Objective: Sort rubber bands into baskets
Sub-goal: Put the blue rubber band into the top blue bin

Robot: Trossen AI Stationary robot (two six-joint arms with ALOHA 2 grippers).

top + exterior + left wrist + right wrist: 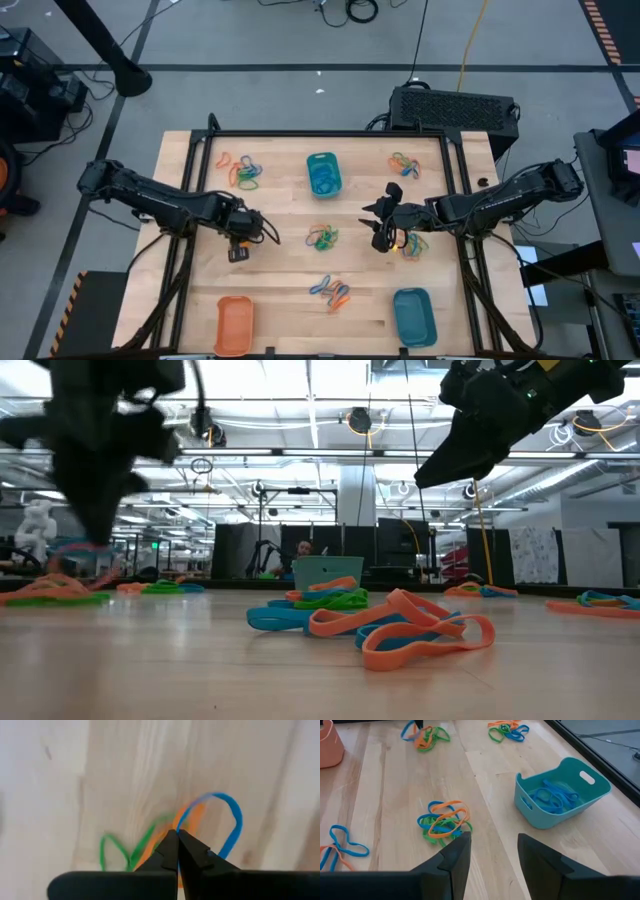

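Next, I let go of the blue rubber band with my left gripper inside the far teal basket (324,181), among its other blue rubber bands.
Rubber bands lie in small orange, blue and green heaps on the wooden table, one at the centre (322,237) and one nearer the front (332,292). My left gripper (176,834) hangs at the table's left, pointing down, shut on a blue rubber band (235,817). Under it, orange (192,815) and green (112,847) bands look blurred. My right gripper (492,855) stands open right of centre, above the table, with nothing between its fingers. A teal basket (322,173) holding blue bands stands at the far centre, an orange basket (234,323) near left, a second teal basket (413,315) near right. My left gripper pinches the blue rubber band between its two fingertips at one point of the loop (179,824), coming from above with the fingers pointing down. The rest of the loop curves out beside the fingers over the wood. Whether the orange band is caught too, I cannot tell.
More band heaps (410,243) lie at the far left (243,170), the far right (404,165) and under my right gripper. A black frame (330,134) borders the table top. Bare wood lies between the heaps.
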